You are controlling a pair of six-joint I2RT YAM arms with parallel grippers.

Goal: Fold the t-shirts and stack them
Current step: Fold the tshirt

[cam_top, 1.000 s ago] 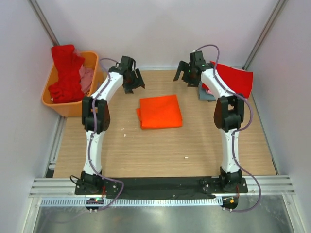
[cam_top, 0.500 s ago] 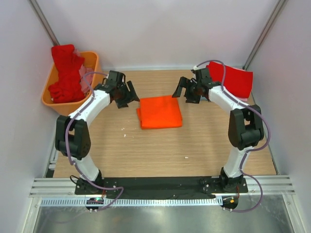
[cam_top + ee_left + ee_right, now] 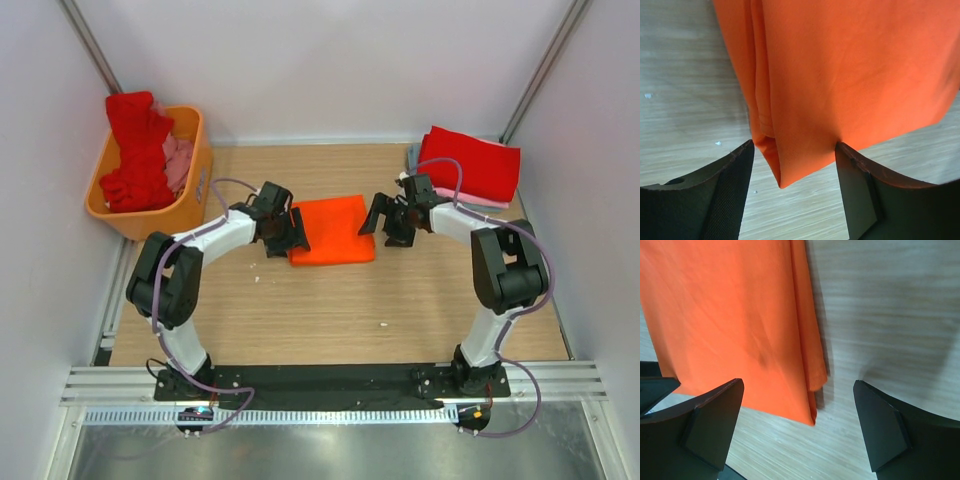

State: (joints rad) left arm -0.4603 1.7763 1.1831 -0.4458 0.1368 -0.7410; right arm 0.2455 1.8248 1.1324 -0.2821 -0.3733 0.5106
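Observation:
Next, my right gripper grabs the orange t-shirt's side edge (image 3: 371, 241) (image 3: 804, 367) around its middle, on the side that faces away from the orange basket.
A folded bright orange t-shirt (image 3: 332, 230) lies flat mid-table. My left gripper (image 3: 288, 234) is low at its left edge, jaws open. In the left wrist view a folded corner of the orange t-shirt (image 3: 850, 75) pokes in between the left gripper's (image 3: 795, 185) fingers (image 3: 725, 195), and nothing is pinched. My right gripper (image 3: 385, 222) sits at the shirt's right edge, wide open. In the right wrist view the orange t-shirt's (image 3: 730, 315) corner lies between the right gripper's (image 3: 800, 425) fingers (image 3: 885, 430), with bare wood around it.
At the back right is a stack with a folded red t-shirt (image 3: 470, 165) on top, over pink and grey-blue (image 3: 413, 156) layers. An orange basket (image 3: 150, 222) at the back left holds a crumpled red t-shirt (image 3: 135, 150) and a pink one (image 3: 180, 160). Walls enclose three sides.
Both arms have swung from the back of the table forward and down to the orange t-shirt's left and right edges. The shirt has not moved.

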